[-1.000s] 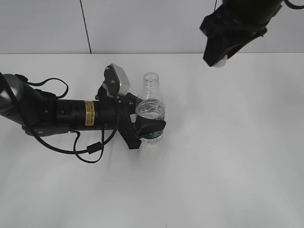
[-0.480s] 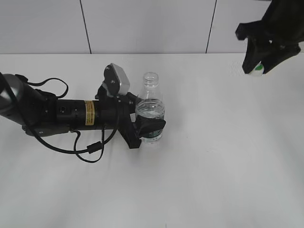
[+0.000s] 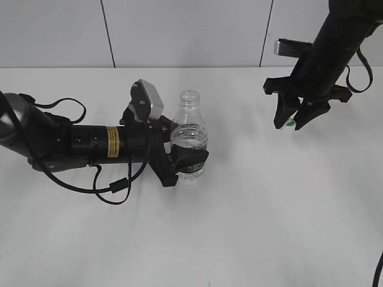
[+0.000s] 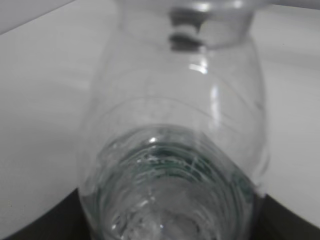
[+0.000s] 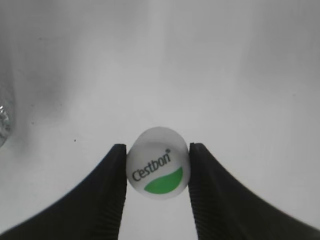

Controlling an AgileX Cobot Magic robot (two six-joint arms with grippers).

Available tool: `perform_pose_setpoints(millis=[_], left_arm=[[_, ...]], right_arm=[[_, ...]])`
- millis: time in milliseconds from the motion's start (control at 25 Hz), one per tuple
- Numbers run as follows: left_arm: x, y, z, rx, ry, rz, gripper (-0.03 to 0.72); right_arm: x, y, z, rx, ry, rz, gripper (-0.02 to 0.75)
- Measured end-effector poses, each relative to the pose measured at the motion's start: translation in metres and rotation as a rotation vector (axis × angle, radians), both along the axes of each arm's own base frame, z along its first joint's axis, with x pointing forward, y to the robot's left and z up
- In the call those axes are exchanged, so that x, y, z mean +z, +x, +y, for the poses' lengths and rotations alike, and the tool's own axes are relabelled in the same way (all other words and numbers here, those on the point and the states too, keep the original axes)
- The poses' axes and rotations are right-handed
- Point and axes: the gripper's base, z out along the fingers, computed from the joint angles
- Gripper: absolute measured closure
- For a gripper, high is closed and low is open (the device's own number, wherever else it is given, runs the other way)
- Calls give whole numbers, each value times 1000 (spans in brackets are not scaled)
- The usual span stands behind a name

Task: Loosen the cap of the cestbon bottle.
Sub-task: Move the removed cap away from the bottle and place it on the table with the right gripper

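The robot's right gripper needs to release the white cap, now between its two black fingers, on the bare white table, a little nearer to the cestbon bottle (image 3: 267, 138).
The cestbon bottle (image 3: 190, 139) stands upright on the white table, its threaded neck open and capless. My left gripper (image 3: 185, 161) is shut on its lower body at the green label; the bottle (image 4: 175, 150) fills the left wrist view. The white cap (image 5: 157, 169), with its green half-circle mark and lettering, sits between the two black fingers of my right gripper (image 5: 157, 172), both pads touching it. In the exterior view my right gripper (image 3: 291, 122) points down at the table's right, the cap (image 3: 290, 123) just showing between the fingers, close to the tabletop.
The left arm (image 3: 72, 143) lies low across the table's left half with a loose black cable (image 3: 111, 191) looping in front of it. The right arm (image 3: 329, 48) comes down from the upper right. A panelled wall (image 3: 179, 30) runs behind the table.
My right gripper, holding the cap, has come down from high above the table's right side to near the tabletop. The left gripper and bottle have not moved.
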Motion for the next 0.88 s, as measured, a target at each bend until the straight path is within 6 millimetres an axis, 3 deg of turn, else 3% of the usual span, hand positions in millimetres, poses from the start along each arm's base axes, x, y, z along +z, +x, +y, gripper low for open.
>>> perform_pose_setpoints(millis=[360,640,880], left_arm=[[0,1,0,9,-2,-3,282],[2,9,3,89,-6,-49,282],[2,9,3,91,-3,-55,282]], right_arm=[[-34,16,2,-9,-11,-66,446],[-35,26,2,63,-20,-192,447],[-42,28,2,70,-24,-201,447]])
